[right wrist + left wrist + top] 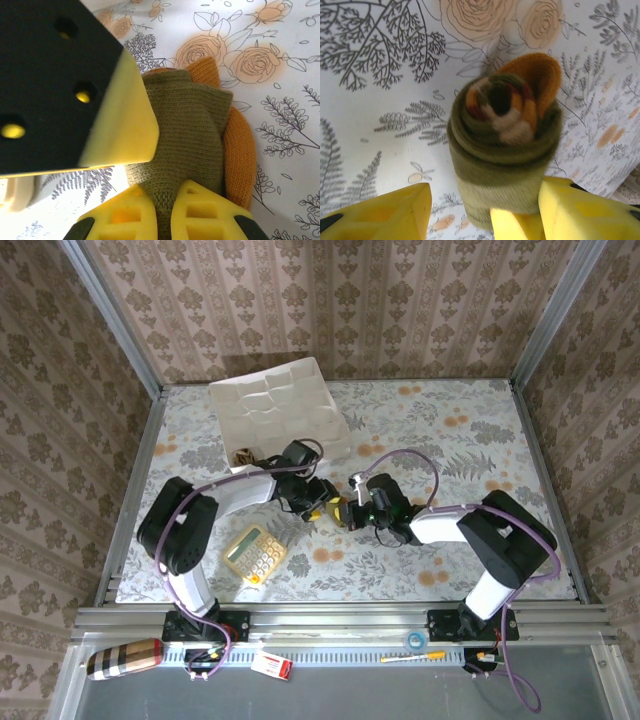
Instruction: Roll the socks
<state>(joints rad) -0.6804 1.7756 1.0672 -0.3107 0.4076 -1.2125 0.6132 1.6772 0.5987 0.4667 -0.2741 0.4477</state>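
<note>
My right gripper pinches only a fold of the olive sock. My left gripper will close around the whole roll point(502, 147) before it carries it to the tray.
An olive green sock point(505, 145) is rolled into a tight bundle, with its striped cuff spiralled at the core and its orange toe point(540, 75) sticking out behind. It sits mid-table point(337, 510) between both arms. My left gripper point(485, 200) straddles the roll. One yellow finger point(570, 205) touches the sock, and the other point(395, 215) stands clear of it, so it is open. My right gripper point(170, 192) is shut, pinching a fold of the olive sock point(190, 120). The left gripper's finger point(120, 125) presses against the roll from the other side.
A yellow calculator point(255, 554) lies near the left arm's base. A white compartment tray point(275, 400) stands at the back left, with a small dark brown thing point(245, 454) at its near corner. Small items lie on the front rail point(340, 625).
</note>
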